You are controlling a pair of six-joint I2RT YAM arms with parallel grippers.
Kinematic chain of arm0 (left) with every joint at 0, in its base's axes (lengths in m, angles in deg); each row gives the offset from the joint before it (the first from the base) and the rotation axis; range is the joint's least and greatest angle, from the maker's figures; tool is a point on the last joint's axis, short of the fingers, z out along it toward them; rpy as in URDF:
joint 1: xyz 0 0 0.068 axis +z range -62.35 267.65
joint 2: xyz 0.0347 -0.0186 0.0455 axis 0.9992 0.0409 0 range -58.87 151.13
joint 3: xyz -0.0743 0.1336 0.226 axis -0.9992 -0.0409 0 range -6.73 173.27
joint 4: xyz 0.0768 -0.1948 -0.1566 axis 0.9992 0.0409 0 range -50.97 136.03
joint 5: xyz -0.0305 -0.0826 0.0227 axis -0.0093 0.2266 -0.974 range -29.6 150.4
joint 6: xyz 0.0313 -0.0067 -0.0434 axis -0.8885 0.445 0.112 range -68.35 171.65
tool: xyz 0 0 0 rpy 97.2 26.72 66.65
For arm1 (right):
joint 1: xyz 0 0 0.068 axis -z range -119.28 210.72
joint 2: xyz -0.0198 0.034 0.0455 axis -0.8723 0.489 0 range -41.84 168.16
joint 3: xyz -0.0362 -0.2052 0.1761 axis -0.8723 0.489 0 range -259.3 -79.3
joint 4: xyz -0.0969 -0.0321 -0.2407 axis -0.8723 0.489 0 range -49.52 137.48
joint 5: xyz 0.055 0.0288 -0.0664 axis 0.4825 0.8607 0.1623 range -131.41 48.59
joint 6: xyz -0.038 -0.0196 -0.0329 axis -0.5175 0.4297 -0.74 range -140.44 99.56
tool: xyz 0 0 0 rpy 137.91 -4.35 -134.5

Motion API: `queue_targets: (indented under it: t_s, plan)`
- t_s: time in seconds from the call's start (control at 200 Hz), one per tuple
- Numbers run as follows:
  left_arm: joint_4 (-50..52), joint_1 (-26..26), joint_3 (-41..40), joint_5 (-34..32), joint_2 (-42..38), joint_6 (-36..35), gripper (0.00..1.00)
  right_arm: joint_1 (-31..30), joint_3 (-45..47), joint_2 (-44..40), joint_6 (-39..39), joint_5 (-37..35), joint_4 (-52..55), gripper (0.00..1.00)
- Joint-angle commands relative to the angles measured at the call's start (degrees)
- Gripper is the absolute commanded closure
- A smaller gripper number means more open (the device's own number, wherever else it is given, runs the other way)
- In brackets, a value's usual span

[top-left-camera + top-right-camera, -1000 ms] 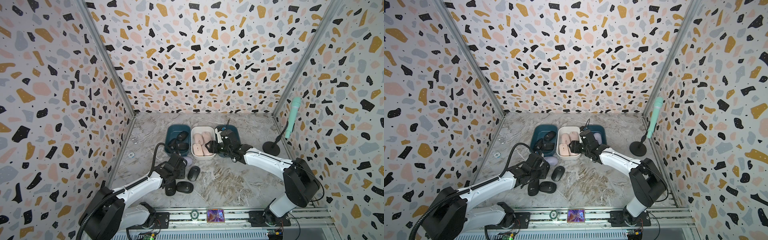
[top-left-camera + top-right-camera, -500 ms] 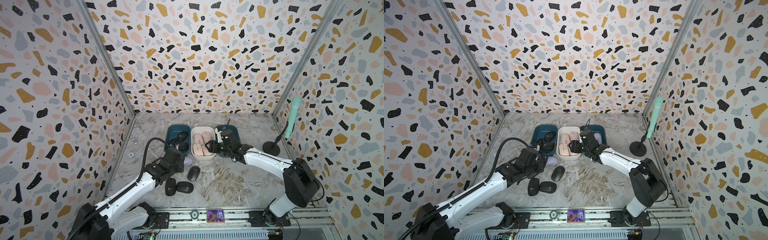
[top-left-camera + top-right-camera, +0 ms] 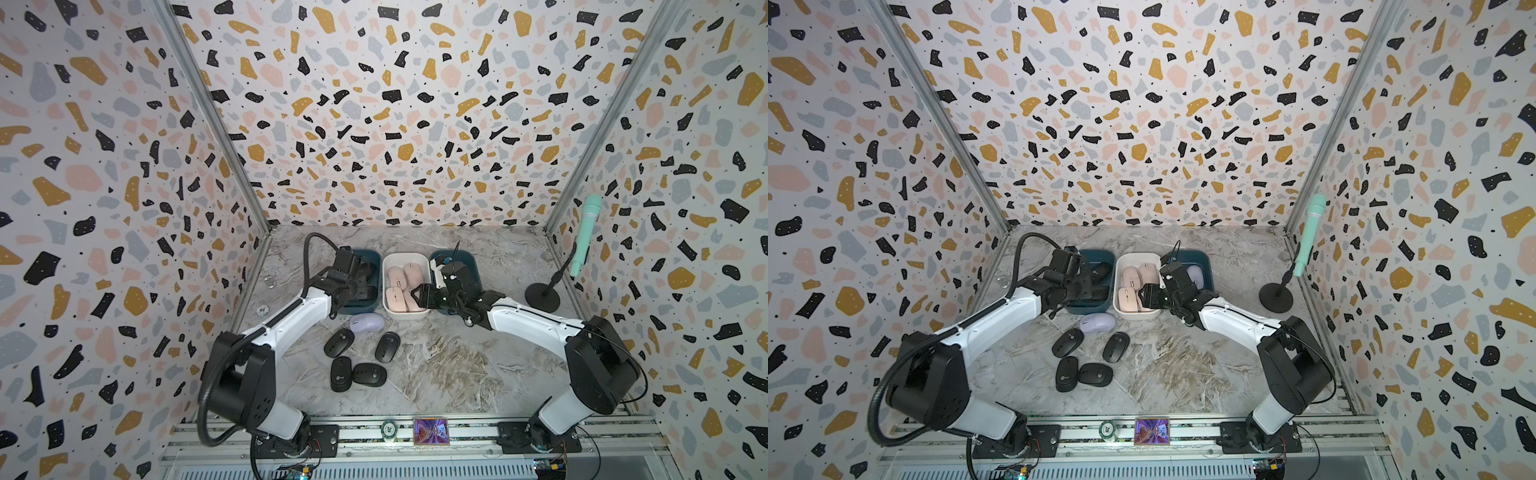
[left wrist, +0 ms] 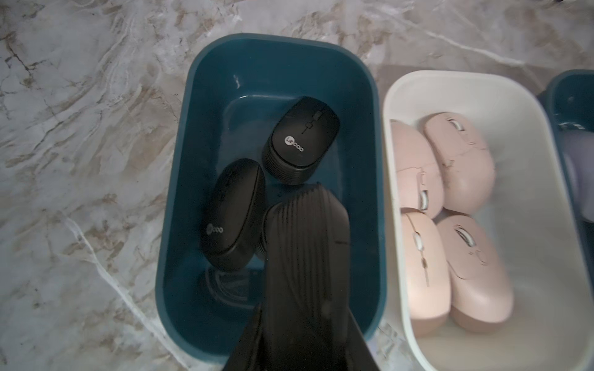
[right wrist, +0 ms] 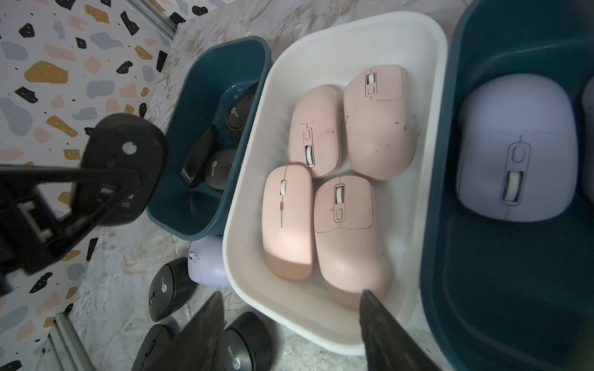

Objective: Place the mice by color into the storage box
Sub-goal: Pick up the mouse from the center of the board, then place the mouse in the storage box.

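Note:
I should release the black mouse from my left gripper just in front of the rearmost black mouse [image 3: 362, 276] [image 4: 303, 177] inside the teal bin.
Three bins stand in a row at the back. My left gripper [image 3: 358, 290] hangs over the left teal bin [image 4: 199, 112], shut on a black mouse [image 4: 305, 257] held edge-on; three black mice [image 4: 302, 141] lie in that bin. The white bin [image 5: 321, 331] holds several pink mice [image 5: 350, 231]. A lavender mouse [image 5: 517, 154] lies in the right teal bin [image 5: 450, 160]. My right gripper [image 5: 292, 308] is open above the white bin's near rim, nothing between its fingers. Several black mice [image 3: 369, 374] and a lavender mouse [image 3: 366, 323] lie loose on the table.
A mint-green microphone [image 3: 586, 232] on a black round stand [image 3: 542, 296] is at the right wall. Terrazzo walls close in three sides. A small colourful card [image 3: 431, 431] sits on the front rail.
My left arm has lifted from the loose mice on the table and swung back over the left teal bin with a black mouse in its jaws. The right arm has not moved.

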Motion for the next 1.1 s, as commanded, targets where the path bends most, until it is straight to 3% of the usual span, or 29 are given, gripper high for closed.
queue_targets:
  t_s: [0.0,0.431,0.746,0.801,0.891,1.096]
  plan:
    - [0.15,0.38,5.72,-0.78,4.81,-4.55,1.0,0.25,1.02,-2.75,0.55,-0.14,0.26,0.33]
    - [9.02,-0.31,19.13,-12.83,20.89,-7.83,1.0,0.84,2.03,-3.44,0.65,-0.84,0.29,0.33]
    - [15.73,-6.6,26.45,-28.15,28.26,-9.25,0.98,1.19,1.86,-3.15,0.57,-0.2,0.29,0.33]
    - [16.53,-7.38,27.14,-29.87,29.12,-9.09,0.91,1.31,1.93,-3.32,0.48,-0.15,0.39,0.33]
    - [17.01,-8.12,27.11,-31.51,29.49,-8.73,0.71,1.44,2.18,-3.61,0.47,-0.21,0.54,0.33]
    - [15.97,-8.48,25.35,-29.59,27.2,-7.83,0.5,1.67,2.84,-3.77,0.52,-0.19,0.29,0.33]
